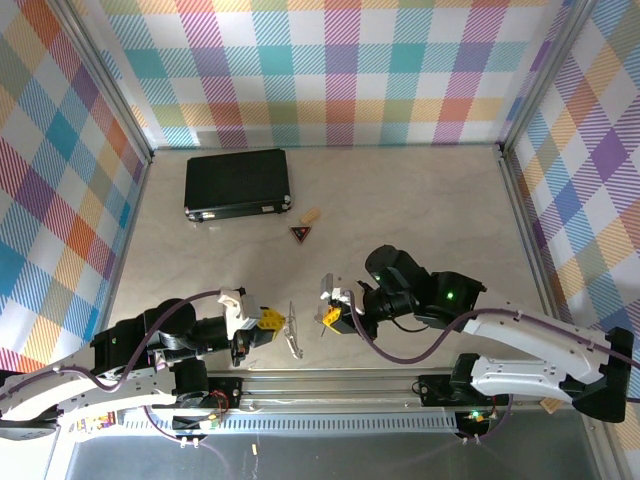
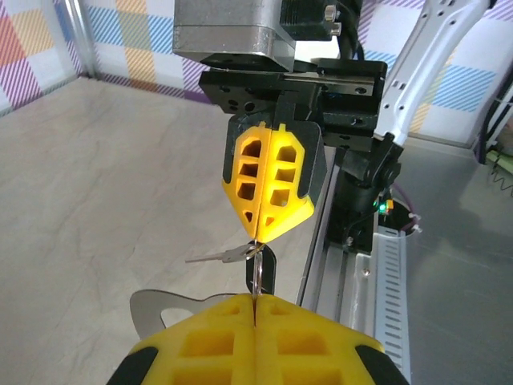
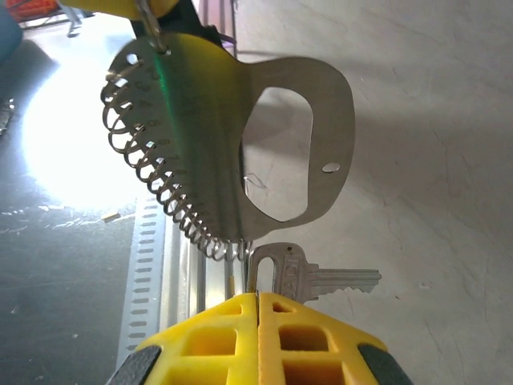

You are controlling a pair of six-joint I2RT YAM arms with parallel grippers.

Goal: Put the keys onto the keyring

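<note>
The key sticks out crosswise from my right gripper's fingers beside the wire loops, so I should set the key down and regrip its ring (image 3: pixel 251 271) with the blade ahead.
My right gripper (image 3: pixel 257 295) is shut on the small ring of a silver key (image 3: pixel 317 277), whose blade points right. My left gripper (image 2: pixel 256 298) is shut on the thin keyring (image 2: pixel 258 273), seen edge-on with a dark oval tag (image 2: pixel 268 269) behind it. A flat silver plate (image 3: pixel 240 136) with an oval cut-out and wire loops along one edge hangs from the left gripper (image 3: pixel 148 10). The key's bow sits clear of the lowest loops, at the right gripper's tips. From above, the left gripper (image 1: pixel 275 322) and right gripper (image 1: pixel 330 316) face each other closely, the plate (image 1: pixel 292 332) between them.
A black case (image 1: pixel 237 183) lies at the back left. A dark-red triangular trinket (image 1: pixel 301 234) with a tan piece (image 1: pixel 311 215) lies beside it. The slotted metal rail (image 1: pixel 330 385) runs along the near edge under the grippers. Checked walls enclose the table.
</note>
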